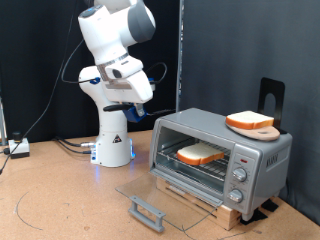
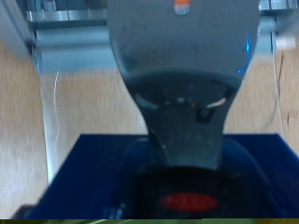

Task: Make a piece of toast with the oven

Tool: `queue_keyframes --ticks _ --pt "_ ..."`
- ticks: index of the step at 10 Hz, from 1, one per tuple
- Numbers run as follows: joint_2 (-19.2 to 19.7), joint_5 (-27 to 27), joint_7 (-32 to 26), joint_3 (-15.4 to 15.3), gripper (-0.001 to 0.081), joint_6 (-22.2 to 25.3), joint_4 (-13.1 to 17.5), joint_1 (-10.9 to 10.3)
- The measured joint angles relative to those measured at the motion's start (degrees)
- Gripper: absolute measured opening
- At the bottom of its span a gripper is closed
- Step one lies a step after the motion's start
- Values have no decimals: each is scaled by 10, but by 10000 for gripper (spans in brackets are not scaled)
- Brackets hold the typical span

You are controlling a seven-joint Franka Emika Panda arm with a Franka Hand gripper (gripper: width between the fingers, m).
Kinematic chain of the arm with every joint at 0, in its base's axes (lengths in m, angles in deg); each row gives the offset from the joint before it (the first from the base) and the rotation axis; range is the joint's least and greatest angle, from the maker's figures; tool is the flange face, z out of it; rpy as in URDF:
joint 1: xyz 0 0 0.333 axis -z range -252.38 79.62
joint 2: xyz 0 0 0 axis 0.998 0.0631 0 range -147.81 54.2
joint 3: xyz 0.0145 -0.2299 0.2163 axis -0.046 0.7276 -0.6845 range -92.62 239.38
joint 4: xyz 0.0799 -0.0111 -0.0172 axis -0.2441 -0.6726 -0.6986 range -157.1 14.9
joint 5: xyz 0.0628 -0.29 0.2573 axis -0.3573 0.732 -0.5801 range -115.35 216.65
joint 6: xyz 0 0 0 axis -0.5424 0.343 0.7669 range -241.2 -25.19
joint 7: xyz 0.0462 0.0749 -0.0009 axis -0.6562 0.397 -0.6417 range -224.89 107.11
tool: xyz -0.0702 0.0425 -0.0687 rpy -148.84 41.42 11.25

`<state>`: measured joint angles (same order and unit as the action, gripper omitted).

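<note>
Next, my gripper lets go of the blue-gripped spatula on the oven's roof [image 1: 189, 114], at the end that is closest to the white base of the arm.
The oven [image 1: 255, 160] stands at the exterior view's right. Its glass door [image 1: 165, 190] is folded down flat, with the grey bar handle [image 1: 147, 212] at the front. The piece of toast [image 1: 200, 154] lies flat on the wire rack inside the open cavity. My gripper [image 1: 135, 110] hangs to the oven's left, above the open glass door. It holds a spatula. The wrist view shows the spatula's grey blade [image 2: 182, 84] over its blue grip block, with the oven's front edge at the top.
A rounder orange-rimmed slice [image 1: 250, 121] rests on a tan board on the oven's roof, in front of a black stand [image 1: 272, 100]. Two knobs [image 1: 240, 176] run down the oven's right face. Cables [image 1: 70, 145] trail over the wooden table [image 1: 60, 200] at the left.
</note>
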<state>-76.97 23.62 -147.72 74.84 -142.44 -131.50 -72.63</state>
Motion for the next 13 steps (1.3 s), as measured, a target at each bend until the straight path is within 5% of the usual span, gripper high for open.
queue_keyframes --ticks 4,10,13 --pt "-7 -29 10 -30 395 71 1 -53" --pt "-30 -78 84 -126 395 78 -11 -105" --pt "-62 -87 109 -164 395 72 -42 -122"
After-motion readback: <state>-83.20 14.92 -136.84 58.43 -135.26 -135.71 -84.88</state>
